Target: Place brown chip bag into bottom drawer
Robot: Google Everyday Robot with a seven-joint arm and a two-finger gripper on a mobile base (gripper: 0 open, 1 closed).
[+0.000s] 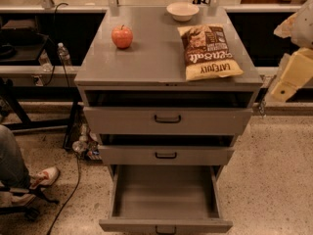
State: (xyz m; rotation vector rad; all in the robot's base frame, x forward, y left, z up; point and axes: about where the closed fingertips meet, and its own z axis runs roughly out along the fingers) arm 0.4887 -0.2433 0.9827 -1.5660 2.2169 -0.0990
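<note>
I should grip the brown chip bag's side edge [225, 44] facing away from the red apple, slightly behind the bag's middle.
The brown chip bag [208, 51] lies flat on the right side of the grey cabinet top [146, 62], its yellow band toward the front edge. The bottom drawer [165, 195] is pulled out wide, and its tray holds nothing that I can see. My gripper [289, 77] is at the right edge of the view, beyond the cabinet's right side and well above the height of its top. It is apart from the bag and holds nothing visible.
A red apple [122, 36] sits on the left of the cabinet top and a white bowl [182, 11] at the back. The two upper drawers [167, 120] are closed. A person's leg and shoe [43, 177] and a floor cable are at the lower left.
</note>
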